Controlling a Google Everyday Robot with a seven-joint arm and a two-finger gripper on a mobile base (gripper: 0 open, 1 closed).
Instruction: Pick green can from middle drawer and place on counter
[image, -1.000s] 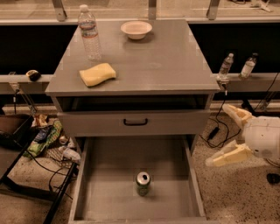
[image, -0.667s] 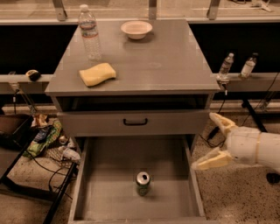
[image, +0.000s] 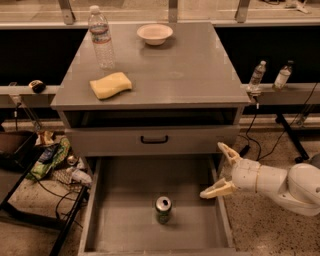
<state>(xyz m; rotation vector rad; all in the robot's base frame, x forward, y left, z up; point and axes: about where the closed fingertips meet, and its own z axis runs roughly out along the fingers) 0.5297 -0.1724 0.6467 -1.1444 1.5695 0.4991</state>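
The green can is in the open middle drawer. My gripper goes there next and closes on the can's body (image: 164, 212), just below its silver top.
The green can (image: 163, 209) stands upright on the floor of the open middle drawer (image: 125, 225), near its front centre, silver top up. My gripper (image: 218, 170) is at the drawer's right wall, to the right of the can and above it. Its two cream fingers are spread wide apart with nothing between them. The white arm reaches in from the right edge. The counter (image: 175, 70) is the grey cabinet top above.
On the counter stand a clear water bottle (image: 101, 38), a yellow sponge (image: 110, 84) and a white bowl (image: 155, 33). A closed drawer front with a black handle (image: 154, 139) sits above the open drawer. Clutter and cables (image: 52, 160) lie on the floor at left. Two small bottles (image: 270, 76) stand on a shelf at right.
My gripper and arm have moved left, from beside the cabinet to over the drawer's right wall, closer to the can. The can has not moved.
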